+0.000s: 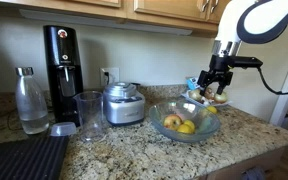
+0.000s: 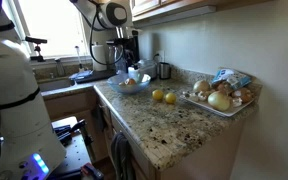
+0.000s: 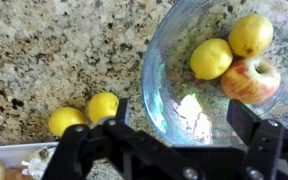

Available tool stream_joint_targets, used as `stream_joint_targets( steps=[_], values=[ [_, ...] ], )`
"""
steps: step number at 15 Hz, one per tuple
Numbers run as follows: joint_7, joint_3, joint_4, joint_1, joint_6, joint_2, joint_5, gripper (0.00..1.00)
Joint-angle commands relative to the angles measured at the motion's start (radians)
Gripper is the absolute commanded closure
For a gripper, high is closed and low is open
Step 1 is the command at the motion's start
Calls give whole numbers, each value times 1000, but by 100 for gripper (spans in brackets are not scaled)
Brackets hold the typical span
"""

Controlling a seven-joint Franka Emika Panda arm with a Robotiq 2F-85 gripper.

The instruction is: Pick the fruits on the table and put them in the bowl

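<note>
Next, I close my gripper around the middle of the loose yellow fruit (image 1: 212, 109) (image 3: 102, 106) nearest the clear glass bowl, leaving the yellow fruit toward the tray.
The clear glass bowl (image 3: 160, 92) sits on the granite table (image 3: 54, 50) and holds two yellow fruits (image 3: 212, 58) (image 3: 250, 34) and a reddish one (image 3: 250, 80). Two more yellow fruits (image 3: 66, 120) (image 3: 102, 105) lie on the table just beside the bowl; they also show in an exterior view (image 2: 164, 97). My gripper (image 3: 182, 115) is open and empty, hovering over the bowl's near edge. In both exterior views it hangs above the bowl (image 1: 160, 112) (image 2: 125, 86), with the gripper (image 1: 217, 88) on the side toward the loose fruits.
A tray of onions and garlic (image 2: 222, 97) stands past the loose fruits. On the bowl's other side are a steel appliance (image 1: 123, 103), a tall clear glass (image 1: 89, 115), a black soda maker (image 1: 61, 60), a bottle (image 1: 30, 100) and a black ribbed mat (image 1: 24, 160).
</note>
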Motion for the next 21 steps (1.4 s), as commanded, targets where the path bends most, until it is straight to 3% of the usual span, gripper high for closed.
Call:
stream_joint_targets(
  steps=[1, 12, 21],
  values=[
    [3, -33, 1, 33, -3, 1, -6, 0],
    [-5, -38, 1, 34, 1, 3, 1, 0],
    [-27, -120, 2, 4, 81, 61, -50, 0]
  ],
)
